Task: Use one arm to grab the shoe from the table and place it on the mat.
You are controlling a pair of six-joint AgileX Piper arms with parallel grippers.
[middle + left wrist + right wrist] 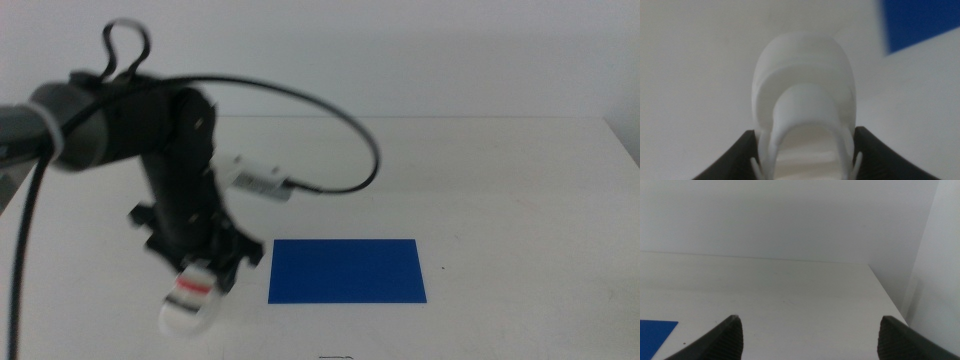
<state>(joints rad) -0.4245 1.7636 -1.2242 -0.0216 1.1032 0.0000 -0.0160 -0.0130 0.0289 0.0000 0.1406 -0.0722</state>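
My left gripper is going to let go of the white shoe on the middle of the dark-blue mat point(340, 268).
The black left arm point(170, 160) reaches in from the left. Its gripper point(205, 275) is shut on the small white shoe point(190, 303), whose red strap shows, and holds it just left of the dark-blue mat point(347, 270). In the left wrist view the shoe point(802, 95) fills the space between the two dark jaws, which press its sides, and a corner of the mat point(917, 22) shows beyond it. I cannot tell whether the shoe touches the table point(480, 180). The right gripper point(807, 335) is open and empty, outside the middle view.
A black cable point(340, 120) loops from the left arm over the table behind the mat. The right wrist view shows the mat's corner point(655, 330), the table's far edge and the wall.
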